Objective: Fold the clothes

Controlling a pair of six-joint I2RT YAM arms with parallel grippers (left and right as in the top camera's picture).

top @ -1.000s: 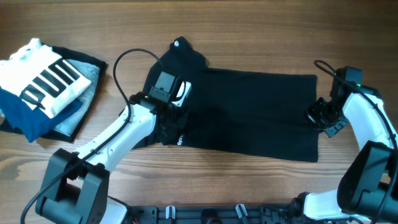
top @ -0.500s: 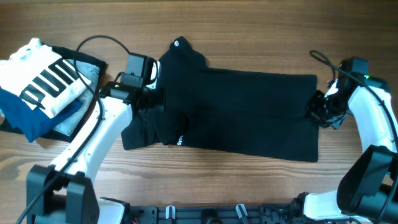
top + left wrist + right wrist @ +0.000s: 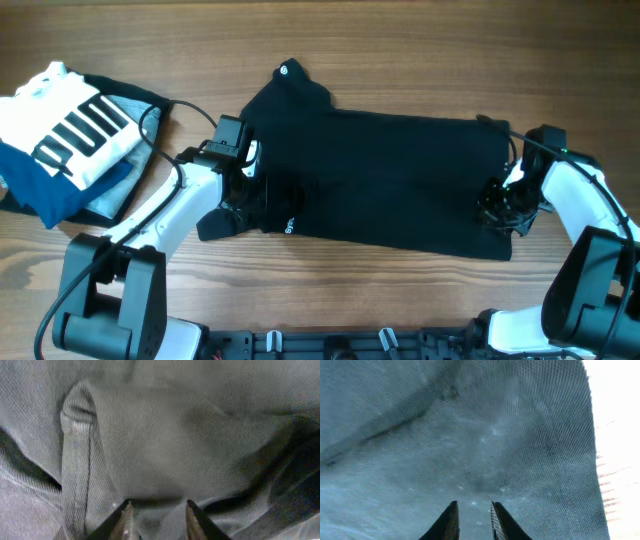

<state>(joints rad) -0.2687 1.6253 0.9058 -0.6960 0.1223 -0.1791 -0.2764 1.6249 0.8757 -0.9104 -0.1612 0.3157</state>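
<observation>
The black T-shirt is bunched beside its white lettering; before folding, my left gripper next pulls the fabric nearer the lower sleeve point(image 3: 222, 218) flat.
The black T-shirt point(image 3: 400, 180) lies spread across the middle of the table, with a small round white logo point(image 3: 283, 70) at its upper left and tiny white lettering point(image 3: 287, 225) near a bunched fold. My left gripper point(image 3: 245, 192) is low over the shirt's crumpled left part. In the left wrist view its fingers point(image 3: 158, 506) are apart, with wrinkled fabric point(image 3: 165, 435) under and between them. My right gripper point(image 3: 497, 205) is over the shirt's right edge. In the right wrist view its fingers point(image 3: 474, 505) stand a narrow gap apart over flat fabric point(image 3: 470, 435).
A pile of folded garments lies at the far left: a white one with black stripes point(image 3: 75, 125) on top of blue point(image 3: 40, 195) and grey point(image 3: 135, 175) ones. Wooden table point(image 3: 400, 40) surrounds the shirt. A cable loops from the left arm point(image 3: 165, 215).
My left gripper moved sideways and down, staying over the shirt's left part. My right gripper moved down and inward onto the shirt's right edge.
</observation>
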